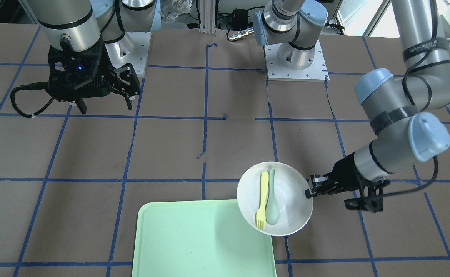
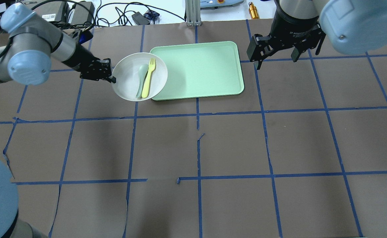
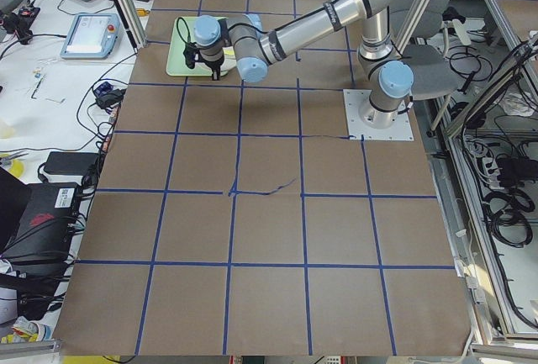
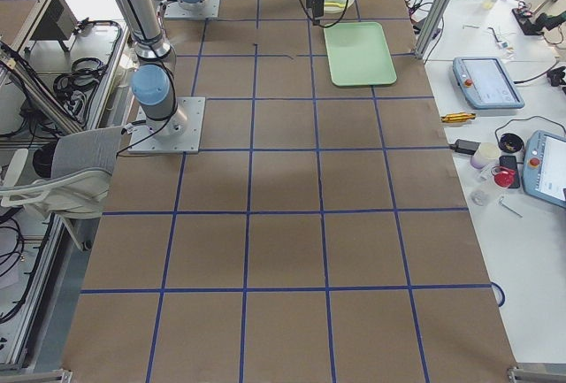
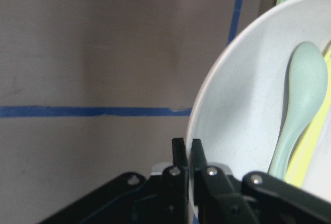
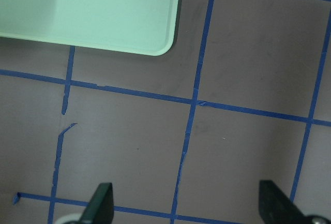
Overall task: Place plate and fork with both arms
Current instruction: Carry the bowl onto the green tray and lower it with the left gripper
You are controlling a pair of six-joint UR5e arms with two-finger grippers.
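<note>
My left gripper needs to release the off-white plate on the middle of the mint-green tray (image 1: 204, 247), clear of the tray's side rims.
The off-white plate (image 2: 127, 79) hangs in the air, its right side over the left corner of the mint-green tray (image 2: 206, 66). It also shows in the front view (image 1: 286, 215). The yellow-green fork (image 2: 148, 77) lies in it beside a pale teal spoon (image 2: 141, 79); the fork also shows in the front view (image 1: 262, 202). My left gripper (image 2: 111, 78) is shut on the plate's left rim, seen close in the left wrist view (image 5: 187, 154). My right gripper (image 2: 274, 54) is open and empty, high above the table to the right of the tray.
The tray (image 1: 194, 242) lies on brown paper marked with blue tape lines (image 2: 196, 114). Cables and gear (image 2: 120, 13) lie past the table's far edge. The right wrist view shows the tray's corner (image 6: 155, 38) below.
</note>
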